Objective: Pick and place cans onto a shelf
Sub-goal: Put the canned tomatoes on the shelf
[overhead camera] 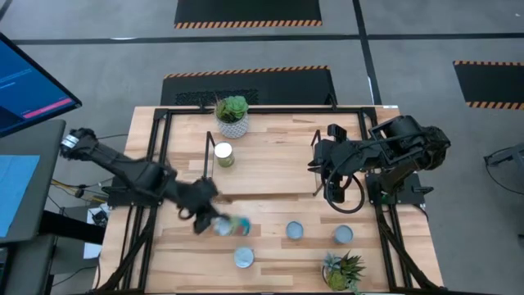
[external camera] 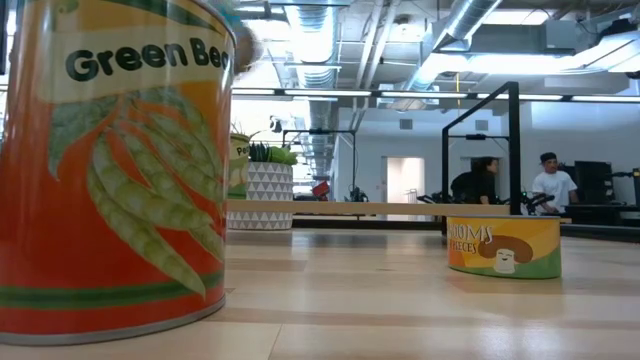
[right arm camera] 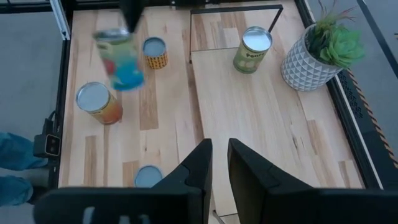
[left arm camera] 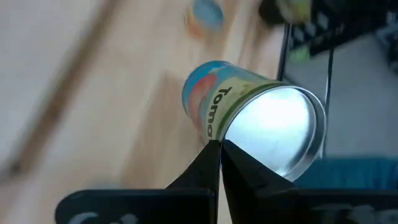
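Observation:
Next, my left gripper sets the blue-and-green can free, letting go of it between the green-labelled can and the shelf's front edge (overhead camera: 241,185).
My left gripper (overhead camera: 205,220) is shut on a blue-and-green can (overhead camera: 231,225) near the table's middle front; the can also shows in the right wrist view (right arm camera: 121,59). My right gripper (right arm camera: 219,155) hovers slightly open and empty over the right end of the shelf (overhead camera: 266,164). A green-labelled can (overhead camera: 223,154) stands upright on the shelf's left part. Four more cans stand on the table. My left gripper pinches the can at the rim of its shiny end (left arm camera: 231,134) between its two fingertips (left arm camera: 208,162). The can's side with the label (left arm camera: 217,106) points away from the fingers. In the right wrist view the can hangs tilted below the gripper, clear of the table.
A white patterned pot with a succulent (overhead camera: 232,116) stands at the shelf's far left corner. A spiky plant (overhead camera: 344,270) stands at the front right. Black wire frames (overhead camera: 317,164) close the shelf's ends. Two people (external camera: 550,185) show in the room behind.

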